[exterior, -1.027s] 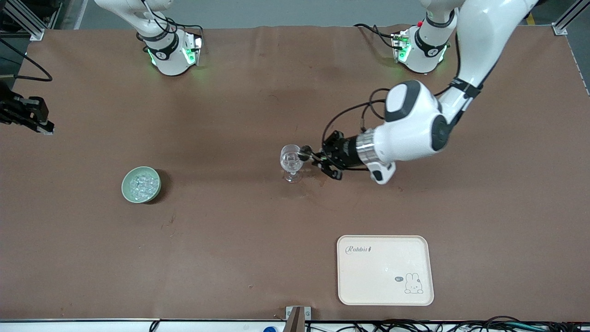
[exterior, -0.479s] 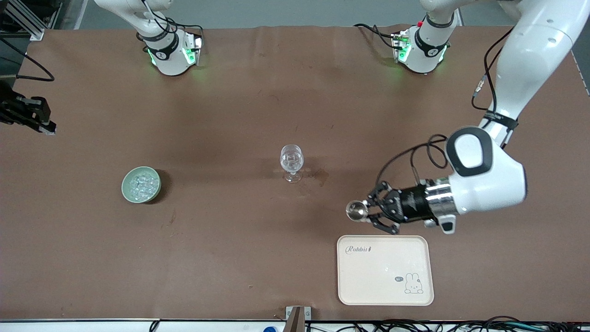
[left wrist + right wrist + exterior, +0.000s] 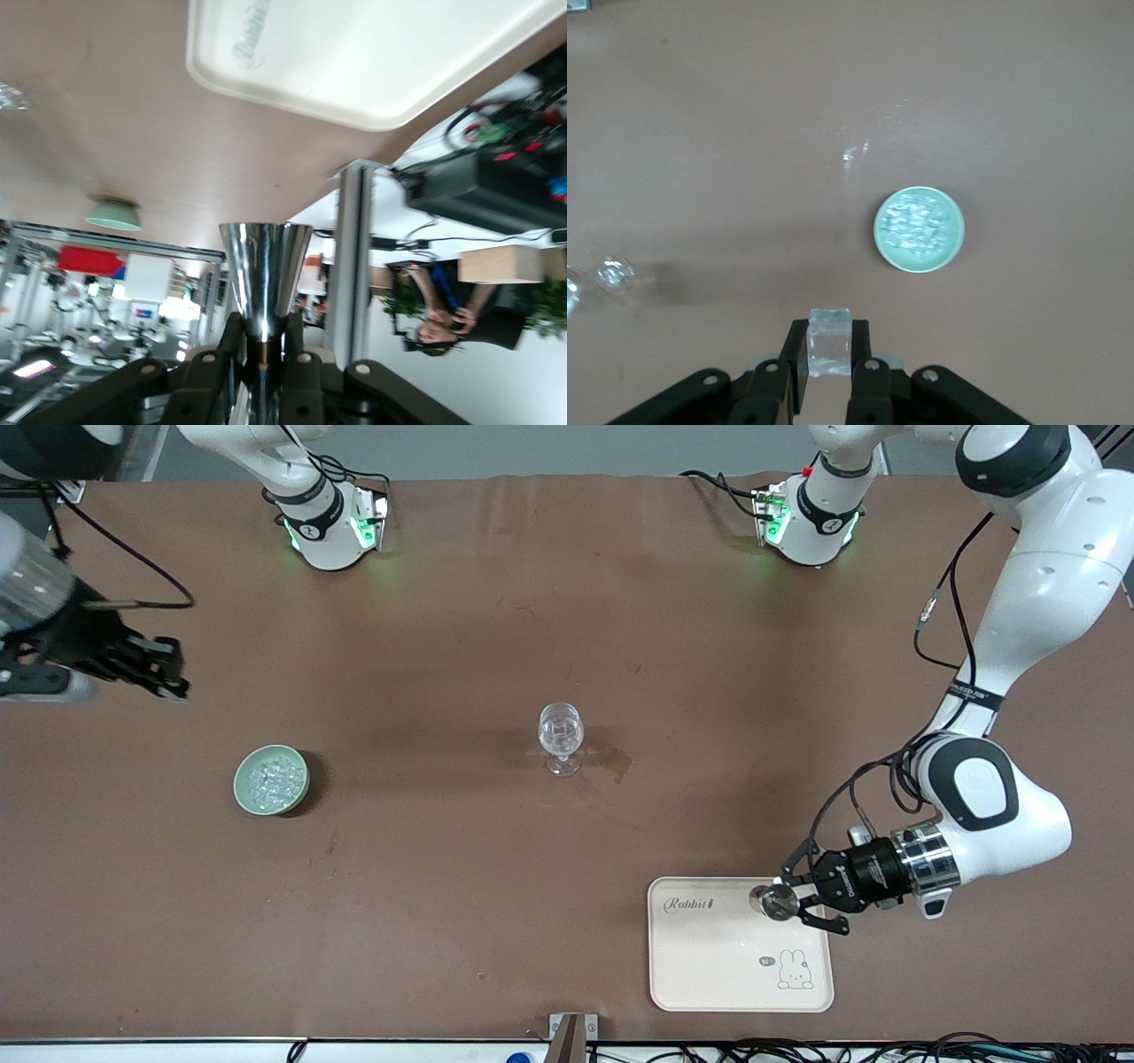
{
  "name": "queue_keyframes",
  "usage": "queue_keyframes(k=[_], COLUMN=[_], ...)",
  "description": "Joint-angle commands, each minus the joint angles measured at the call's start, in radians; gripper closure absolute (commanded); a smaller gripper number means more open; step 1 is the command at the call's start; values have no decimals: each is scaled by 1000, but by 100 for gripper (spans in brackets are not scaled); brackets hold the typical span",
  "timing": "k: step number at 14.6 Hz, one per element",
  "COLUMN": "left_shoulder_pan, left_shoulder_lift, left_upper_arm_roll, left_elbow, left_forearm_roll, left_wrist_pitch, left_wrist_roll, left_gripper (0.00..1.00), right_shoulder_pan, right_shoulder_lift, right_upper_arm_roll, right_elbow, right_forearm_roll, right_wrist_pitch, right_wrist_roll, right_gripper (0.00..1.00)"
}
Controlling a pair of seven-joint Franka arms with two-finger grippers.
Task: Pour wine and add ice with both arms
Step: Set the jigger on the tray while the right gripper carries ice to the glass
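Note:
Next, my left gripper lets go of the metal measuring cup on the cream tray (image 3: 771,911), nearer my base than the bunny drawing, level with the lettering.
A clear stemmed glass (image 3: 561,735) stands mid-table with ice in it; it also shows in the right wrist view (image 3: 613,274). A pale green bowl (image 3: 271,779) holds several ice cubes toward the right arm's end, and shows in the right wrist view (image 3: 919,228) too. My right gripper (image 3: 168,675) is over bare table at its end. It is shut on one clear ice cube (image 3: 829,341) between its fingers (image 3: 796,350). My left gripper (image 3: 804,902) is over the cream tray (image 3: 709,965). It is shut on a shiny metal measuring cup (image 3: 775,901), also seen in the left wrist view (image 3: 264,270).
A wet patch (image 3: 616,763) lies on the brown table next to the glass. The tray sits near the front camera's edge, toward the left arm's end. Cables and a metal bracket (image 3: 571,1036) run along that edge.
My left gripper carried the metal cup from the glass's rim to over the tray. My right arm swung in from the table's end.

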Motion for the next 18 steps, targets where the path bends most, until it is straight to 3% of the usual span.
queue_keyframes(k=[1,6,12,18], left_shoulder_pan=[-3,10,10,10], left_shoulder_lift=[59,124,185,213], left_upper_arm_roll=[39,78,89,89], left_elbow=[45,42,45,45], left_forearm_roll=[-53,-145,-147,-197], left_wrist_pitch=[8,8,6,6], left_wrist_roll=[62,172,234,370], left_gripper=[99,99,99,99], right_shoulder_pan=[66,207,361,491], right_shoulder_lift=[56,145,355,457], right_upper_arm_roll=[-7,-7,-7,-9], right_elbow=[18,21,217,241], right_forearm_roll=[35,29,26,23], right_wrist_pitch=[42,138,161,281], right_wrist_roll=[122,351,593,724], right_gripper=[95,95,96,97])
